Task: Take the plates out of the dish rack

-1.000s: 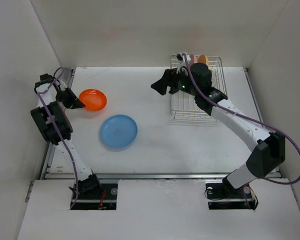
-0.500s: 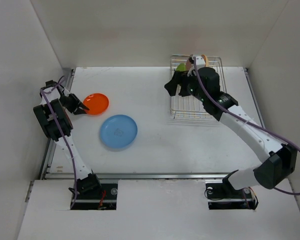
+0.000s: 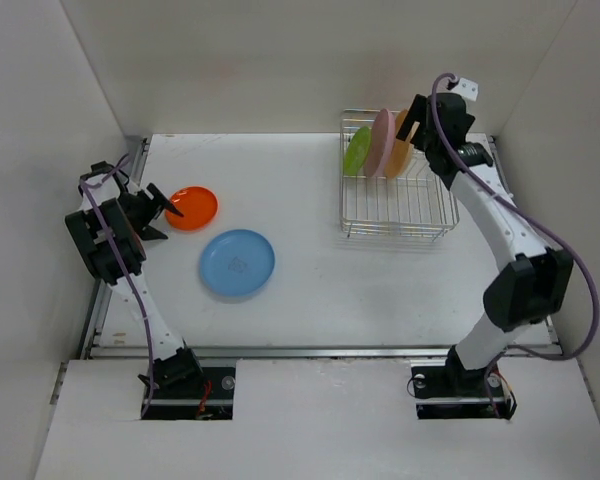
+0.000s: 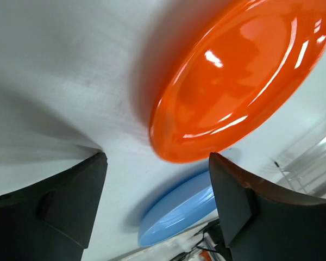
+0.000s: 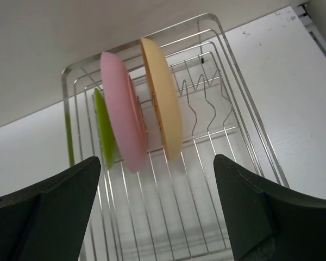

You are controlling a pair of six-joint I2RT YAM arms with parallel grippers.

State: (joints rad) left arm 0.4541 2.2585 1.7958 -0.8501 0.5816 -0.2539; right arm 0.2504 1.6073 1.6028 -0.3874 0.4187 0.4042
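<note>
I need to next move my right gripper to the tan-yellow plate's top edge (image 3: 410,147) (image 5: 169,103), beside the pink plate in the dish rack, and close it there.
The orange-red plate (image 3: 192,207) (image 4: 233,81) lies flat on the table at the left, with the blue plate (image 3: 237,263) (image 4: 179,212) flat beside it, nearer the front. My left gripper (image 3: 160,212) (image 4: 157,162) stands open just left of the orange-red plate's rim, holding nothing. The dish rack (image 3: 395,205) (image 5: 244,119) sits at the back right. In it the lime green plate (image 3: 357,150) (image 5: 104,130), pink plate (image 3: 383,142) (image 5: 122,114) and tan-yellow plate (image 3: 402,148) (image 5: 163,103) stand on edge. My right gripper (image 3: 420,130) (image 5: 156,160) hangs open above them, at the rack's back right.
White walls close in the table at the left, back and right. A metal rail (image 3: 320,351) runs along the table's near edge. The right arm's purple cable (image 3: 570,260) loops out toward the right wall.
My left gripper has opened and let go of the orange-red plate, which now lies on the table. My right arm has swung from the rack's front left to its back right, uncovering the standing plates.
</note>
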